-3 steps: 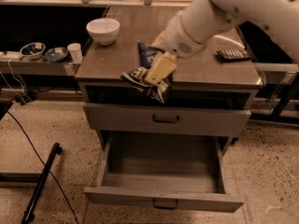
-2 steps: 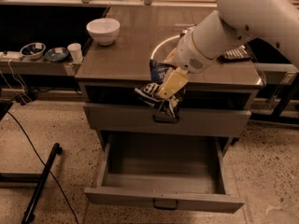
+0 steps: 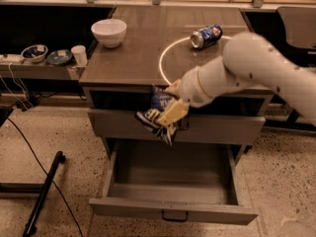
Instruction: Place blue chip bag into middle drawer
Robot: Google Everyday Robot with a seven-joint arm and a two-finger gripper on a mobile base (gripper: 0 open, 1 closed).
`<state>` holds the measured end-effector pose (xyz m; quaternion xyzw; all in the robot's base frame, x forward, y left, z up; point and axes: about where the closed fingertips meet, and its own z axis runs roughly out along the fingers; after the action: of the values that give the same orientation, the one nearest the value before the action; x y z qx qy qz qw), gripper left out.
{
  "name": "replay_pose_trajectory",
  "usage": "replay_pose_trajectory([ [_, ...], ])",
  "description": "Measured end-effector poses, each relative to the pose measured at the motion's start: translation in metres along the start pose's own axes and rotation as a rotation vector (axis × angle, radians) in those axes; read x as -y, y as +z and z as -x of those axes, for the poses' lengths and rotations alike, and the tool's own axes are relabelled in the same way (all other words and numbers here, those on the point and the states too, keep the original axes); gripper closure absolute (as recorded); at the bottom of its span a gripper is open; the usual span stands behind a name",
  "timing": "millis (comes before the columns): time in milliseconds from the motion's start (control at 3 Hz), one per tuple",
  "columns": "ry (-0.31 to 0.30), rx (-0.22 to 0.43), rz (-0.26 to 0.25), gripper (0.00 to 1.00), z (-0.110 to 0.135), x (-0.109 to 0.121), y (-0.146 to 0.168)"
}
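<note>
Next, my gripper lets go of the blue chip bag toward the back of the open middle drawer (image 3: 186, 162), near the middle of its width.
My gripper (image 3: 170, 113) is shut on the blue chip bag (image 3: 159, 113), a crumpled dark blue foil bag whose black-and-white striped end hangs to the lower left. I hold it in the air in front of the shut upper drawer front (image 3: 118, 125), above the open middle drawer (image 3: 173, 212). That drawer is pulled out, a wide grey box with a small dark handle on its front. My white arm (image 3: 256, 68) reaches in from the right across the cabinet top.
On the cabinet top (image 3: 138, 53) stand a white bowl (image 3: 108, 32) at the left and a blue soda can (image 3: 206, 36) lying on its side inside a white ring. A side shelf at the left holds small bowls (image 3: 34, 52) and a cup (image 3: 79, 54). A black pole (image 3: 42, 194) lies on the floor.
My gripper has carried the chip bag off the cabinet top, forward and down, so it now hangs in front of the upper drawer above the open drawer. The soda can is now uncovered.
</note>
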<state>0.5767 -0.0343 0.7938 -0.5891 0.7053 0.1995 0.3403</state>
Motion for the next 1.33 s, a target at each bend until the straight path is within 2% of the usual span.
replay_pose_trajectory([
  [333, 0.019, 0.084, -0.024, 1.00, -0.068, -0.038, 0.033],
  [667, 0.060, 0.148, -0.139, 1.00, -0.128, -0.053, 0.025],
  [1000, 0.093, 0.135, -0.207, 1.00, -0.158, -0.052, -0.004],
  [1333, 0.268, 0.092, -0.206, 1.00, -0.202, -0.063, 0.022],
])
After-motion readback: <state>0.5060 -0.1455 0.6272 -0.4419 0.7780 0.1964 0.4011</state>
